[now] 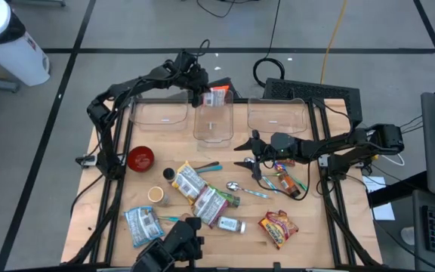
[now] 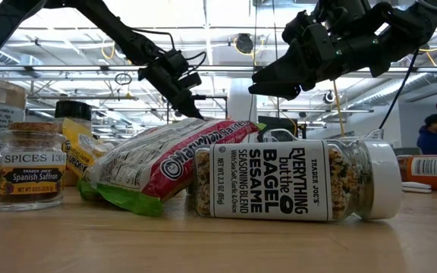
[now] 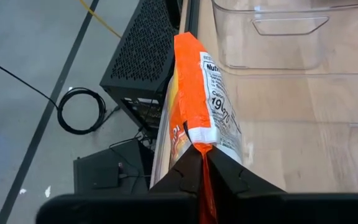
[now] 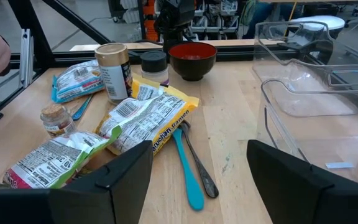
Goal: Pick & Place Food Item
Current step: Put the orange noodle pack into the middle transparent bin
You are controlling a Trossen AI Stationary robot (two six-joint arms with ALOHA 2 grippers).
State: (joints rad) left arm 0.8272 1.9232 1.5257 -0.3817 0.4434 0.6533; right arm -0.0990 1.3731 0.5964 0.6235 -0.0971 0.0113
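Next, my left gripper lets go of the orange-and-white food packet inside the far end of the middle clear bin (image 1: 215,100) (image 3: 211,118).
An orange-and-white food packet (image 1: 216,97) hangs in the air at the far edge of the middle clear bin (image 1: 214,125), with my left gripper (image 1: 202,92) shut on it. The left wrist view shows the packet (image 3: 197,87) reaching forward from the fingertips. My right gripper (image 1: 244,147) hovers open above the table's middle, holding nothing; its two fingers (image 4: 114,180) stand wide apart. Below and near it lie a yellow ramen packet (image 4: 151,115) and spoons (image 4: 188,162). My left gripper pinches the packet by one narrow end (image 3: 199,138), at its crimped edge, between the two fingertips. The fingers come from the table's left, slanting downward. The packet sticks out beyond the fingertips and is lifted clear, over the middle bin's far rim.
Clear bins stand at the far left (image 1: 159,113) and far right (image 1: 278,115). A red bowl (image 1: 141,158), small jars (image 1: 157,195), several food packets (image 1: 211,202), a seasoning jar (image 2: 294,182) and a red packet (image 1: 278,229) crowd the near half of the table.
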